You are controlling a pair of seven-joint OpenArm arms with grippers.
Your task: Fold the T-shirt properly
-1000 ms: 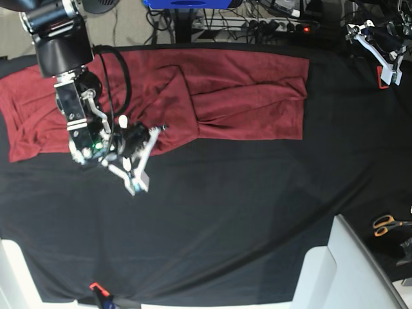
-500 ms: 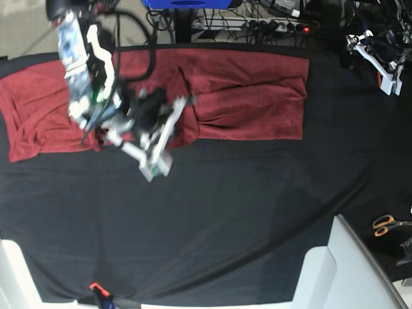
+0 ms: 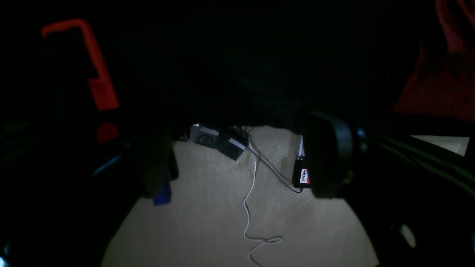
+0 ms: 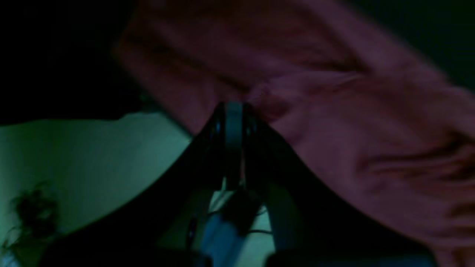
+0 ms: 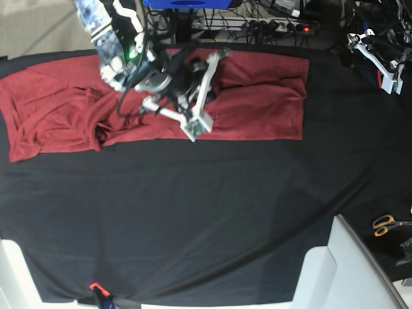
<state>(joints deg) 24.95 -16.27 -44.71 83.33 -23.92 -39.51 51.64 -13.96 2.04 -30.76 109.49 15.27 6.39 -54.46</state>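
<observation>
The pinched T-shirt fabric, now near the shirt's front edge, will be let go by my right gripper just inside the shirt's end (image 5: 280, 81) closest to the orange-handled scissors.
The maroon T-shirt (image 5: 257, 103) lies spread along the far side of the black table cover (image 5: 212, 212), with creases bunched at its left part (image 5: 96, 129). My right gripper (image 5: 195, 127) is over the shirt's middle, near its front edge. In the right wrist view the right gripper (image 4: 233, 109) has its jaws together, with puckered T-shirt fabric (image 4: 334, 129) at the tip. My left gripper (image 5: 388, 72) hangs past the table's far right corner, away from the shirt. In the left wrist view the left gripper (image 3: 241, 167) is open and empty over the floor, and a strip of the T-shirt (image 3: 441, 78) shows at the upper right.
Orange-handled scissors (image 5: 386, 224) lie at the right edge. A white panel (image 5: 341, 270) stands at the front right and another white piece (image 5: 13, 277) at the front left. A small orange clip (image 5: 95, 286) sits at the front edge. Cables and a power strip (image 5: 283, 26) lie behind the table.
My right gripper has moved from the shirt's front left edge up and to the right over its middle, pulling fabric along; the left part is now bunched. The left arm has barely moved.
</observation>
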